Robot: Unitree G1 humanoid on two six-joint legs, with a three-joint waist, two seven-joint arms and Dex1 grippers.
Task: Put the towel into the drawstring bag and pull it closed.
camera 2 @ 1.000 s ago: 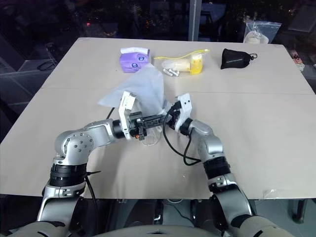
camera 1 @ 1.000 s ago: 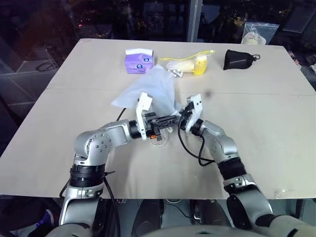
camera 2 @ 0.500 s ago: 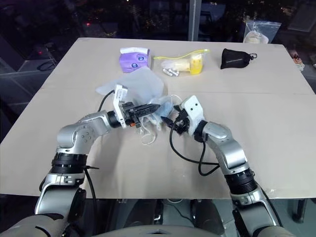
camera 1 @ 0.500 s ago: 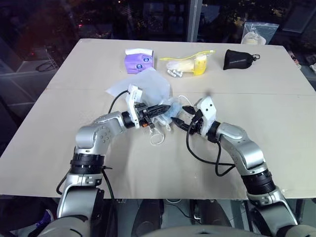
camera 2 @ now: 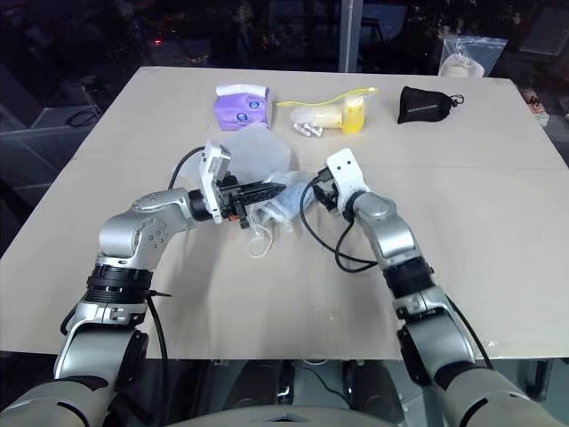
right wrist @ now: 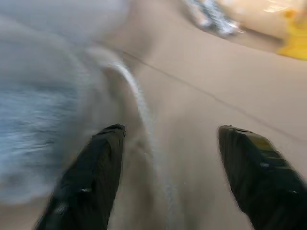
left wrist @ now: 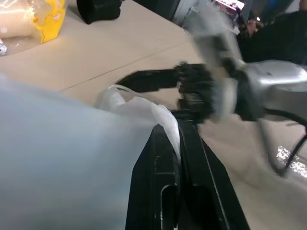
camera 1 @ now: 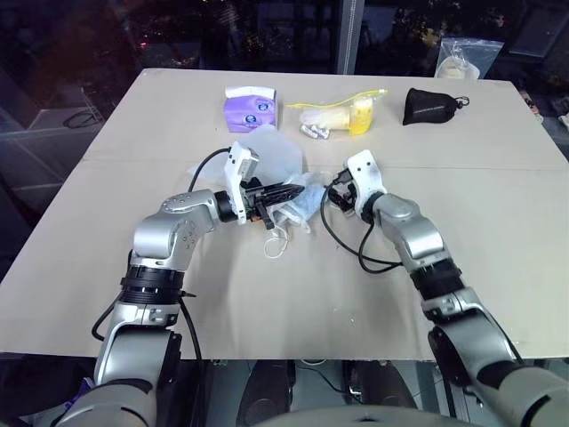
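The robot's left gripper is pinching a fold of the bag's white fabric, so it should open and grab the trailing cord loop (camera 1: 277,253) before it pulls the bag closed.
The drawstring bag (camera 1: 277,160) lies bunched at mid-table, translucent white, with a cord loop (camera 1: 276,246) trailing toward me. The light-blue towel (camera 1: 300,205) shows through the fabric as a soft bundle inside the bag's near end. My left gripper (camera 1: 292,190) points right and is shut on a fold of the bag's white fabric (left wrist: 163,120). My right gripper (right wrist: 168,139) is open just right of the bundle, its fingers (right wrist: 91,177) spread over the table with a white cord (right wrist: 139,100) lying between them, untouched.
Along the far edge stand a purple tissue pack (camera 1: 251,109), a clear zip bag with yellow contents (camera 1: 342,116) and a small black pouch (camera 1: 429,105). Another clear bag (camera 1: 467,60) sits at the far right corner. The near table (camera 1: 293,311) is bare.
The bag has dropped from a raised sheet into a low bunch on the table. My right gripper drew away to the right, then swung forward beside the bundle. The left gripper kept its hold.
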